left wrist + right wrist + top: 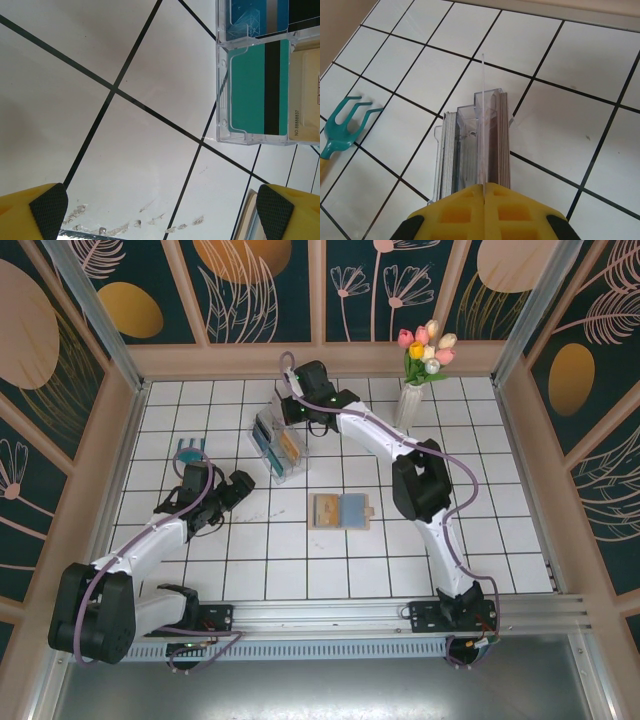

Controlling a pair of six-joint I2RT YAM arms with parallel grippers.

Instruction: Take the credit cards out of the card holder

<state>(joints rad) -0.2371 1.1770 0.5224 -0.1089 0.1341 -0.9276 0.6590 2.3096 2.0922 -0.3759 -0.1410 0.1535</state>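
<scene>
Next, my right gripper releases the credit card in the clear rack's far slot (277,421) (491,142), against the brown stack of cards.
The card holder (340,510) lies open on the tiles mid-table, tan outside and blue-grey inside; its tan edge (246,222) shows at the lower right of the left wrist view. My right gripper (293,408) (484,187) hangs over the far end of the clear rack, shut on a thin pale credit card (483,125) seen edge-on. My left gripper (238,490) (162,215) is wide open over bare tile, left of the card holder, with nothing between its fingers.
The clear acrylic rack (278,445) (470,145) (255,75) holds several cards, one of them teal with a black stripe (257,90). A teal hand rake (188,450) (342,130) lies at the left. A vase of flowers (415,390) stands at the back.
</scene>
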